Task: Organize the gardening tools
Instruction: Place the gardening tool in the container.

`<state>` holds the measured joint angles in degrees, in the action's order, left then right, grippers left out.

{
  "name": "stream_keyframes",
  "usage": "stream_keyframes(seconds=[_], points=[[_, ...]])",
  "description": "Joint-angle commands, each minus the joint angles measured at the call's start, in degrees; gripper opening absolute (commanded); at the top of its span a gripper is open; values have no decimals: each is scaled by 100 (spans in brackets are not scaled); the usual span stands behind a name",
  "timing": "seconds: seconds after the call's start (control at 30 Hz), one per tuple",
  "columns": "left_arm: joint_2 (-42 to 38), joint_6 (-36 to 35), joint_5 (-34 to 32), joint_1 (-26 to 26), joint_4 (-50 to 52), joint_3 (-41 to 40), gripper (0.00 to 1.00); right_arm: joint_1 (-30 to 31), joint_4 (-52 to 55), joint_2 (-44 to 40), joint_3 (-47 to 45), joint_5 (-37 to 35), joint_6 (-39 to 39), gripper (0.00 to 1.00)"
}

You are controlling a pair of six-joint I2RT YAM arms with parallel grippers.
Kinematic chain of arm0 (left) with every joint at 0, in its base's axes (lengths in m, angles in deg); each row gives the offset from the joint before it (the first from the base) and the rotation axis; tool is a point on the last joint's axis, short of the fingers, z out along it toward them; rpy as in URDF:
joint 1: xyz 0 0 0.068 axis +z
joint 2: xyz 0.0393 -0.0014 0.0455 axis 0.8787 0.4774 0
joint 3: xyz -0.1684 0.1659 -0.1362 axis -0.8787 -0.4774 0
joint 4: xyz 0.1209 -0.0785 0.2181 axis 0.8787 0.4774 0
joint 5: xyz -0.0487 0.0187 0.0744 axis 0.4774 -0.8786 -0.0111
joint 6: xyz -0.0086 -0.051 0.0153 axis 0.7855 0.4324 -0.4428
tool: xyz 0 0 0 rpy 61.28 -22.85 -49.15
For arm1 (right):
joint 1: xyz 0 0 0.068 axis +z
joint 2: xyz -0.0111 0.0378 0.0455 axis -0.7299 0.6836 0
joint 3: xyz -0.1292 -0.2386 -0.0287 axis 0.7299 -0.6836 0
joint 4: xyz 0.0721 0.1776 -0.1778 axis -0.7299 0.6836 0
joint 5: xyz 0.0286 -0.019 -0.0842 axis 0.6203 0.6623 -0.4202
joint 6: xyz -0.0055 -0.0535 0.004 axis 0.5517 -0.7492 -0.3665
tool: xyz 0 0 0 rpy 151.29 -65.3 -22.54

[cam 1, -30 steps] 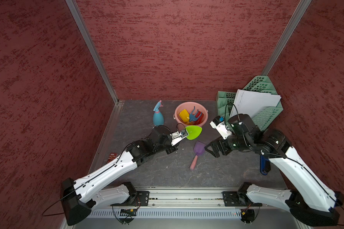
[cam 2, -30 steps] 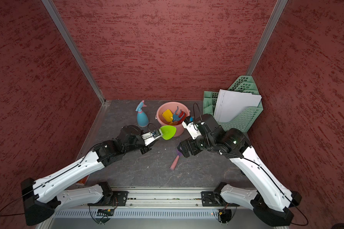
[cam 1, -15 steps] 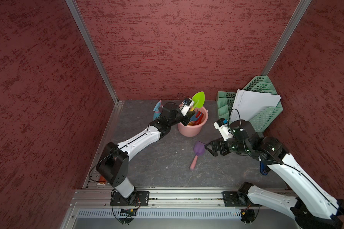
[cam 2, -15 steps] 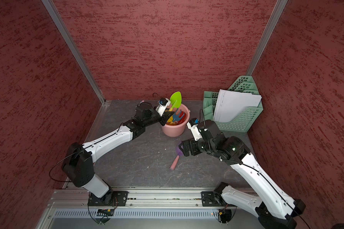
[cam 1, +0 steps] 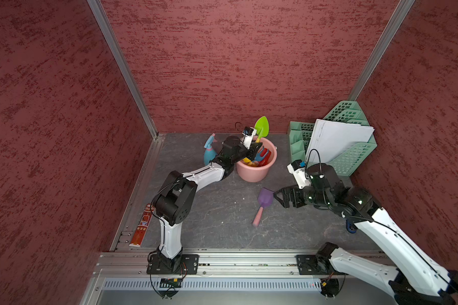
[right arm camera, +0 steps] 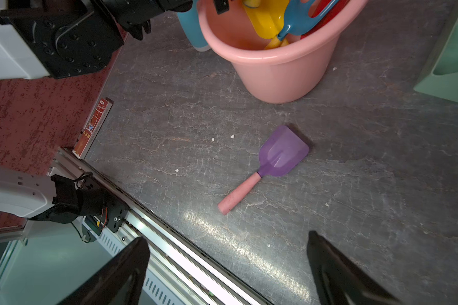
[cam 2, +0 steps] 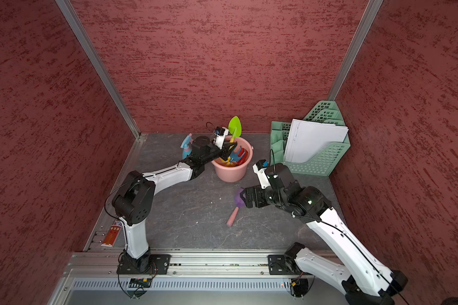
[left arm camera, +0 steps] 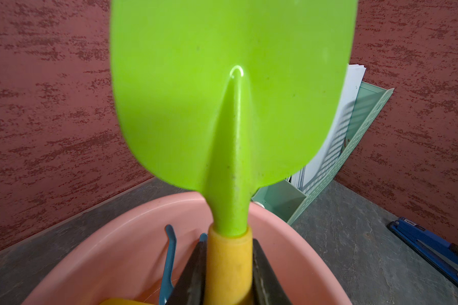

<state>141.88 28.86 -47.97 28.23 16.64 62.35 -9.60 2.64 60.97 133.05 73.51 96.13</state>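
I should move my right gripper to the purple spade next and close it on its pink handle (cam 1: 259, 214) (right arm camera: 246, 188), on the half nearer the blade.
My left gripper (cam 1: 257, 146) (cam 2: 232, 148) (left arm camera: 228, 241) is shut on the yellow handle of the green trowel (cam 1: 261, 126) (cam 2: 234, 125) (left arm camera: 230, 92). The trowel stands blade up over the pink bucket (cam 1: 251, 173) (cam 2: 230, 173) (left arm camera: 143, 211) (right arm camera: 280, 74). Inside the bucket lie a blue fork (cam 1: 261, 155) (right arm camera: 302, 18), a red trowel (cam 1: 267, 158) and a yellow scoop (right arm camera: 265, 18). A purple pink-handled spade (cam 1: 265, 196) (right arm camera: 282, 151) lies flat on the table. My right gripper (cam 1: 278, 196) (cam 2: 245, 198) (right arm camera: 227, 237) hovers open beside its blade, holding nothing. A blue spray bottle (cam 1: 209, 153) (cam 2: 187, 145) stands left of the bucket.
A green mesh file rack (cam 1: 354, 158) holding white papers (cam 1: 336, 142) stands at the back right. A red packet (cam 1: 143, 227) lies along the left wall. A blue object (cam 1: 351, 228) (left arm camera: 431, 245) lies under my right arm. A metal rail (cam 1: 249, 260) borders the front.
My left arm has swung from mid-table to over the bucket, turning the green trowel blade up. My right gripper stayed open near the spade, shifting only slightly.
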Motion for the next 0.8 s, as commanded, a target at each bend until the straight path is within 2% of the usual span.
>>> stream_keyframes(seconds=[0.0, 0.07, 0.1, 0.23, 0.27, 0.37, 0.6, 0.77], points=[[55, 86, -127, 7, -551, 95, 0, -64, -443, 38, -188, 56, 252, 98], [56, 119, -211, 11, -676, 7, 0, -63, -622, 64, -338, 100, 392, 98], [51, 141, -264, 5, -729, -37, 5, -63, -690, 82, -396, 115, 462, 99], [24, 235, -420, 4, -883, -213, 60, -63, -951, 129, -645, 134, 735, 98], [10, 261, -486, 3, -914, -262, 70, -67, -1022, 135, -720, 145, 805, 98], [-15, 314, -662, 3, -999, -380, 83, -63, -1171, 171, -881, 181, 955, 98], [-251, 454, -746, -17, -1235, -669, 91, -63, -1432, 313, -1215, 142, 1333, 99], [-953, 346, -834, -154, -1096, -1133, 96, -44, -1391, 545, -1384, 80, 1723, 99]])
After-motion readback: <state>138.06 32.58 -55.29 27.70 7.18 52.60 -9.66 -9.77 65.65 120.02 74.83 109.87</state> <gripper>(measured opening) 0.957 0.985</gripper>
